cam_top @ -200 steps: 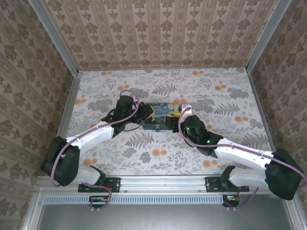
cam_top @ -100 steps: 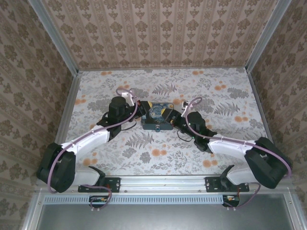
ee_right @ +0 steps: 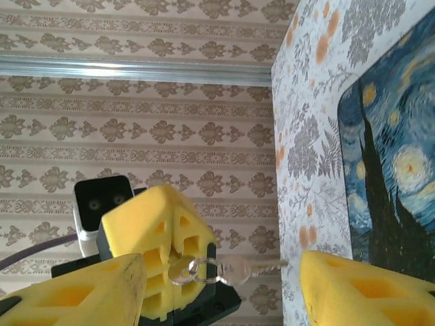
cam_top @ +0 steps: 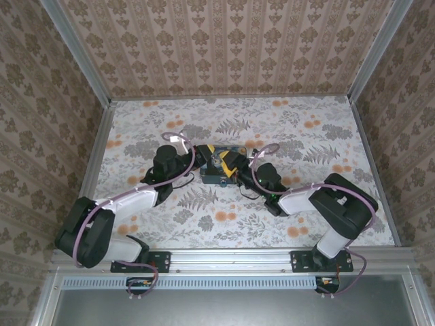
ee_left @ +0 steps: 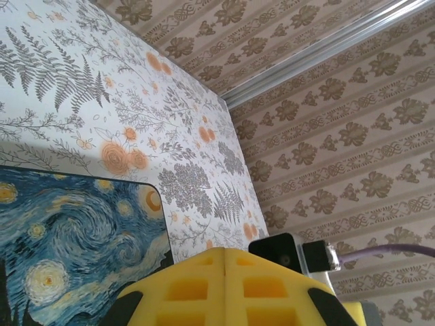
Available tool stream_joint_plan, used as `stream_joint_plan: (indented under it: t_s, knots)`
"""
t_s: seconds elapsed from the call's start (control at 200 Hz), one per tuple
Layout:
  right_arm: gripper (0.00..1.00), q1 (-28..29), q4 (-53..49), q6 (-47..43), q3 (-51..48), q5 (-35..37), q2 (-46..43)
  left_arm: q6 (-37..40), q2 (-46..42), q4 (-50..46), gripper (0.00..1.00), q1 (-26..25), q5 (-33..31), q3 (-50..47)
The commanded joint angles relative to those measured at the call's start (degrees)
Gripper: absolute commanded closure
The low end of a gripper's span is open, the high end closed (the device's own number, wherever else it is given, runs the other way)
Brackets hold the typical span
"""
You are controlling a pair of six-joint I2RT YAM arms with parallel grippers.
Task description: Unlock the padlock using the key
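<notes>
The key's blade crosses my open right gripper's gap, so next I swing the key and pinch its bow (ee_right: 234, 269), blade pointing past the fingertips.
In the right wrist view, my left gripper's yellow fingers (ee_right: 160, 248) are shut on the ring of a small silver key (ee_right: 236, 270), whose blade points right. The key hangs in the gap of my open right gripper (ee_right: 221, 265) and touches neither finger. In the left wrist view my left gripper (ee_left: 225, 252) is pressed shut and the key is hidden. From above, the left gripper (cam_top: 206, 158) and the right gripper (cam_top: 234, 161) meet over the painted box (cam_top: 219, 175). The tiny dark padlock (cam_top: 223, 181) sits at the box's front wall.
The starry-night box lid (ee_left: 68, 231) lies just below the left gripper's fingers and shows again as the lid (ee_right: 394, 170) at the right. Patterned walls close the floral table (cam_top: 306, 142) on three sides. Both arms reach in from the near rail (cam_top: 231, 258).
The right arm has swung left, bringing its gripper up to the left gripper over the box, and its jaws have opened wider. The left gripper stayed shut and shifted slightly.
</notes>
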Motion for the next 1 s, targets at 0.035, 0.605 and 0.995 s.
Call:
stream_joint_plan:
  t_s: [0.035, 0.605, 0.995]
  knots:
    - [0.35, 1.98, 6.41, 5.7, 0.85, 3.19, 2.3, -1.63, 0.26, 6.23, 1.0, -0.29, -2.21, -0.72]
    - [0.33, 4.13, 6.98, 10.88, 4.32, 8.62, 4.97, -0.7, 0.33, 6.42, 1.0, -1.81, -3.88, -1.35]
    - [0.49, 4.41, 7.05, 11.5, 6.39, 9.31, 5.96, -0.65, 0.55, 6.94, 1.0, -2.69, -4.7, -1.86]
